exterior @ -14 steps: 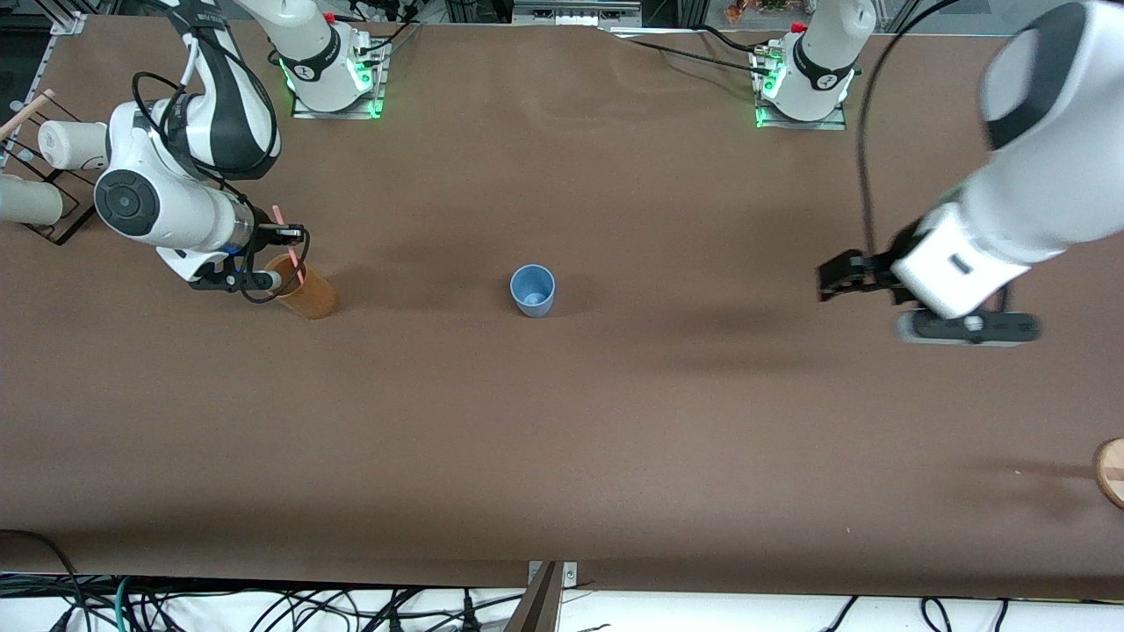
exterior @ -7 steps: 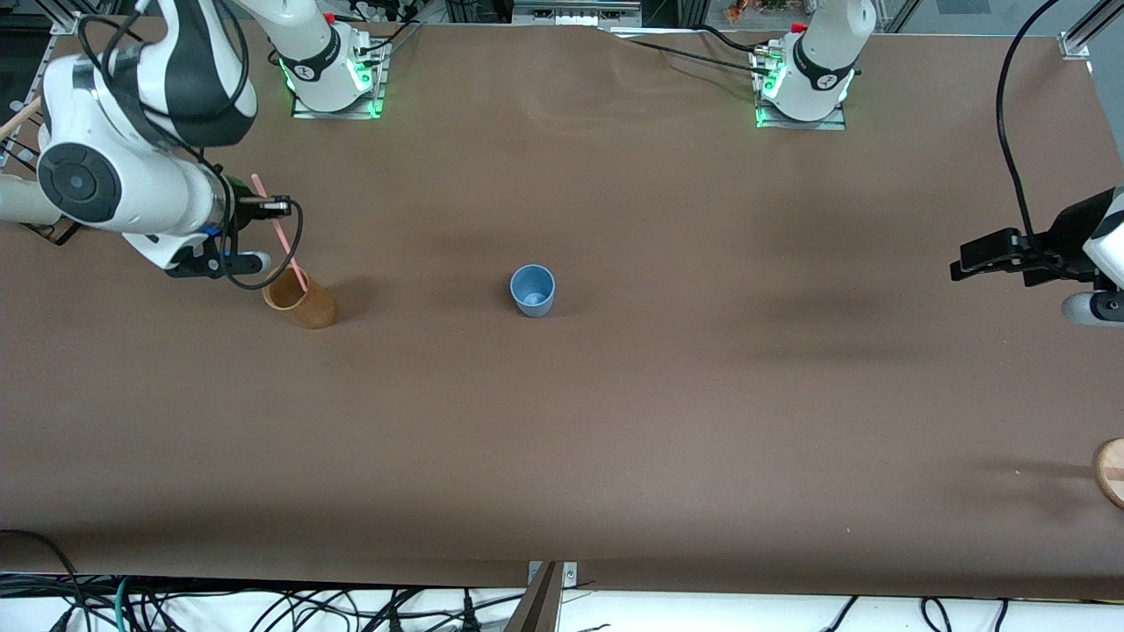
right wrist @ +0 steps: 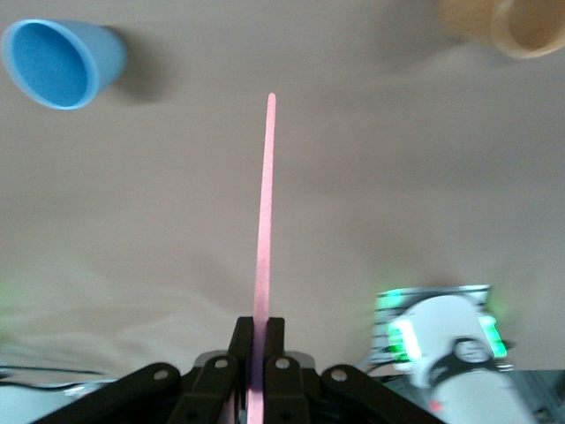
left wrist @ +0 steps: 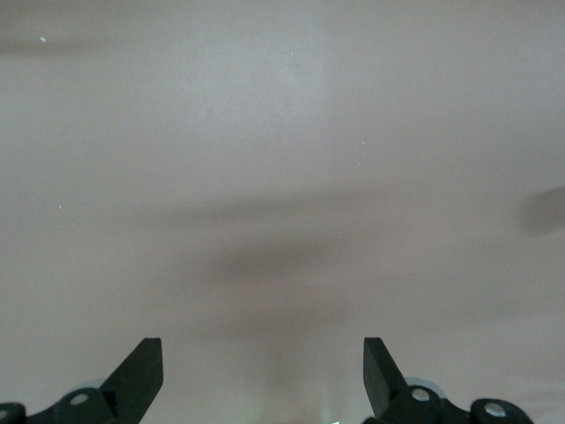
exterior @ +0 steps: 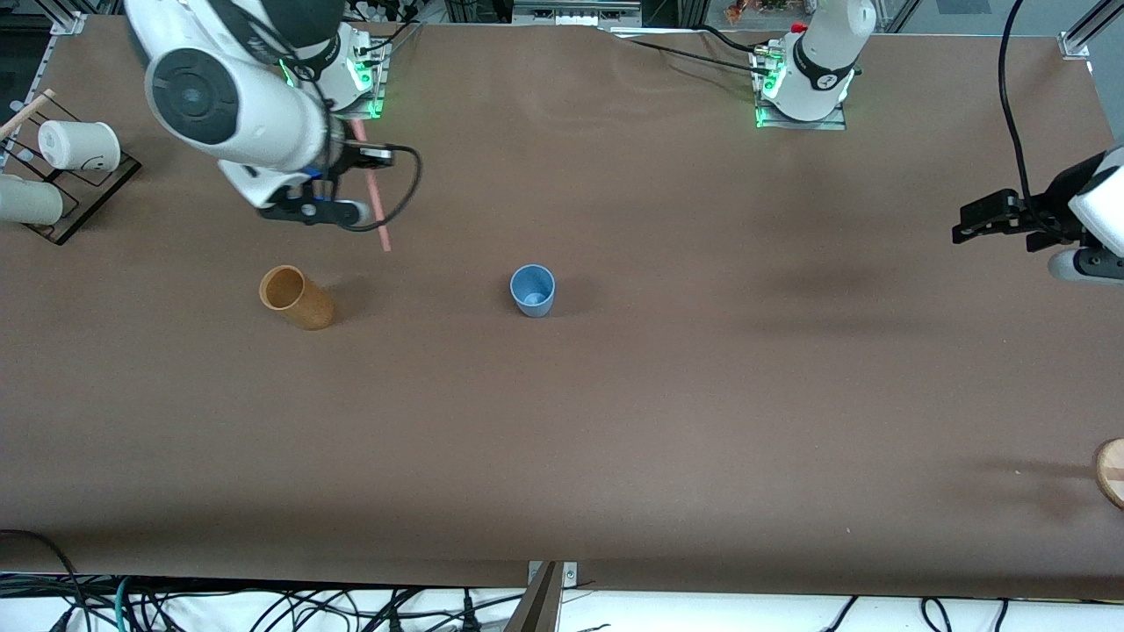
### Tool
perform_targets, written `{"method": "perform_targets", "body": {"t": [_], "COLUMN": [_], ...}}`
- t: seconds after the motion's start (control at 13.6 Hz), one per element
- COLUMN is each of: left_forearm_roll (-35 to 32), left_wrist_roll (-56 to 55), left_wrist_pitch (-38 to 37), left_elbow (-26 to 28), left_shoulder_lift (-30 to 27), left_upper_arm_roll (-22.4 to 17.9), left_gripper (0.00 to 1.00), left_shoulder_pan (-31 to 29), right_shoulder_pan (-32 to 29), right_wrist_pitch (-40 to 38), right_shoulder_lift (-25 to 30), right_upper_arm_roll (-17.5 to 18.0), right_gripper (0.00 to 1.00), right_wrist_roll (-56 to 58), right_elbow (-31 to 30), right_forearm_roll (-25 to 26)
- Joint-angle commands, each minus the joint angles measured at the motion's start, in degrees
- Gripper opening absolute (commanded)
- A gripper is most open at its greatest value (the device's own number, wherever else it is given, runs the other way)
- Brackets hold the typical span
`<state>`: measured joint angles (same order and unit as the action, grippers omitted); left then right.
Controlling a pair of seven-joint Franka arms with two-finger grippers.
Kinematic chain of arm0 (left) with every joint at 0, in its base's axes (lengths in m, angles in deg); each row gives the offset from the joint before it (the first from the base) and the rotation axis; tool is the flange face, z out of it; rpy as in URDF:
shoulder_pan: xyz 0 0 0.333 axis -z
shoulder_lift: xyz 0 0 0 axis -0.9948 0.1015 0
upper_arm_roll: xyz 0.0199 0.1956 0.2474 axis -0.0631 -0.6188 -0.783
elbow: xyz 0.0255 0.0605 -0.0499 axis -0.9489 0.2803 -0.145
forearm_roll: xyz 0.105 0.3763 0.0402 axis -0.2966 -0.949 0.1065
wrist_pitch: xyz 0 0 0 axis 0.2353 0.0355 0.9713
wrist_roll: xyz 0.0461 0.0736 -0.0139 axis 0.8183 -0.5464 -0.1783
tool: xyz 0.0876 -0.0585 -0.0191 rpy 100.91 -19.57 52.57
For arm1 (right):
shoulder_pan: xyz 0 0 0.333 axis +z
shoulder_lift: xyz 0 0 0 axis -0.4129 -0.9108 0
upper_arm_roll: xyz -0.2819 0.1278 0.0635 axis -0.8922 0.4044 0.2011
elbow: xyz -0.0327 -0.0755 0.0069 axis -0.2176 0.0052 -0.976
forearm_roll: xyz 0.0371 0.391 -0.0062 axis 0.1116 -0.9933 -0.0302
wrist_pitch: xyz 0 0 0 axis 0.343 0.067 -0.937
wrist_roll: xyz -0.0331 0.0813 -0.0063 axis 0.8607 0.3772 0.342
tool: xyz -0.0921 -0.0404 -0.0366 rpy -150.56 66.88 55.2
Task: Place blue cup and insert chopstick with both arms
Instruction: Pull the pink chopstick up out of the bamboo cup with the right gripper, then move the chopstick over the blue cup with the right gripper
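Note:
My right gripper is going to let go of the pink chopstick inside the empty blue cup [exterior: 535, 294] [right wrist: 53, 64] at the middle of the table.
The blue cup [exterior: 532, 290] stands upright and empty at the middle of the table; it also shows in the right wrist view [right wrist: 60, 62]. My right gripper [exterior: 351, 168] is shut on the pink chopstick [exterior: 372, 195] and holds it in the air over bare table between the right arm's base and the orange-brown cup. In the right wrist view the chopstick [right wrist: 263, 221] runs straight out from the closed gripper [right wrist: 258, 329]. My left gripper [exterior: 973, 221] is open and empty above the left arm's end of the table; its wrist view [left wrist: 261, 353] shows only bare table.
An orange-brown cup [exterior: 297, 298] stands empty toward the right arm's end, level with the blue cup. A black rack [exterior: 81, 186] with white cups [exterior: 77, 145] sits at that table edge. A wooden disc [exterior: 1111, 471] lies at the left arm's end, nearer the camera.
My right gripper lifted the chopstick out of the orange-brown cup and carried it up and toward the table's middle. My left arm drew back toward its end of the table.

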<state>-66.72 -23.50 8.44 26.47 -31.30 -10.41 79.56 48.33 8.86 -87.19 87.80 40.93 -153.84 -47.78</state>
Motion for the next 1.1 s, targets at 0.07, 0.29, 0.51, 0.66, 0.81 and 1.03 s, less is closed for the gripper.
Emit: {"method": "perform_targets", "body": {"t": [0.07,0.29,0.51,0.66,0.81,1.03], "left_forearm_roll": [-1.13,-1.13,-1.13,-1.13,-1.13,-1.04], "left_wrist_roll": [1.58,1.58,1.67,1.76,2.98,3.43], "left_wrist_pitch": [1.70,1.70,1.70,1.70,1.87,1.87], "left_elbow": [3.99,3.81,3.63,3.63,3.55,2.67], "left_shoulder_lift": [-1.98,-1.63,-1.28,-1.19,-1.19,-0.31], "left_upper_arm_roll": [0.53,0.53,0.53,0.62,0.62,0.53], "left_gripper": [1.00,1.00,1.00,1.00,1.00,1.00], "left_shoulder_pan": [-0.57,-0.48,-0.48,-0.39,-0.39,-0.48], "right_shoulder_pan": [2.86,4.62,4.79,5.06,5.14,5.06], "right_wrist_pitch": [2.82,8.44,11.97,14.44,14.44,13.74], "right_shoulder_lift": [-12.71,-16.16,-18.71,-20.81,-22.84,-23.64], "right_upper_arm_roll": [-0.49,-0.49,-0.49,-0.49,-0.40,-0.49], "right_gripper": [0.00,0.00,0.00,0.00,0.00,0.00], "right_wrist_roll": [-10.89,-13.57,-13.66,-13.31,-12.61,-12.08], "right_elbow": [13.27,14.79,14.88,14.70,14.53,14.44], "right_forearm_roll": [-10.61,-14.59,-17.14,-17.23,-18.45,-20.04]}}
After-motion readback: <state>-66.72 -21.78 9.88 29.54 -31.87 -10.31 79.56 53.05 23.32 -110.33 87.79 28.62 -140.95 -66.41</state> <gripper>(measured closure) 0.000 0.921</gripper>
